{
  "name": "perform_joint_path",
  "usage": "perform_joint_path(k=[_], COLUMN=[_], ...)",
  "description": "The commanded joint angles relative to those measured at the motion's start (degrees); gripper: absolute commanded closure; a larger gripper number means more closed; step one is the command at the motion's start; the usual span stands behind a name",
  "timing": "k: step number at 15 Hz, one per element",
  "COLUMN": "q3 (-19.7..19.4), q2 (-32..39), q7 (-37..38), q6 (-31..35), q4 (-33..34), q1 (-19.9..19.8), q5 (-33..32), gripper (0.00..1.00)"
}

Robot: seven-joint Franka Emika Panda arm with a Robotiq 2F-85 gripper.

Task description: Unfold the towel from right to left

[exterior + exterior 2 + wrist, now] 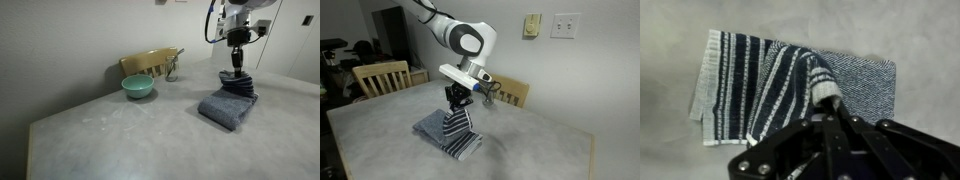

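Observation:
The towel's striped corner, now lifted off the folded part, will be let go by my gripper on the bare grey table, far out [136, 167] in front of the teal bowl.
The blue-grey towel [229, 106] lies folded on the grey table, with white and dark stripes at its end; it also shows in an exterior view [452, 138] and in the wrist view [740, 85]. My gripper [238, 70] is right above it and shut on the towel's striped end, which it holds lifted off the folded part. It shows the same in an exterior view [458, 108]. In the wrist view my gripper [826, 100] pinches a bunched striped corner between its closed fingers.
A teal bowl [138, 87] sits at the table's back, by a wooden chair [152, 63]. Another wooden chair [382, 75] stands at the table's far side. The towel lies well in from the table [120, 135]'s edges.

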Motion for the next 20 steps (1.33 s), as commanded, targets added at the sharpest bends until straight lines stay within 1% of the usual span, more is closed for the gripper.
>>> perform_joint_path(k=[1, 7, 14, 17, 20], q3=[1.0, 2.9, 5.0, 5.7, 6.8], q2=[-0.3, 2.2, 7.8, 10.1, 11.9], q7=[0.6, 5.8, 9.8, 11.8, 15.0], q6=[-2.5, -4.2, -6.8, -7.3, -7.4], q4=[0.3, 3.2, 9.6, 13.0, 16.3], q1=[3.4, 11.0, 18.4, 20.3, 21.0], q5=[-2.6, -7.3, -11.5, -11.2, -8.2], gripper=[0.99, 0.99, 0.99, 0.99, 0.99])
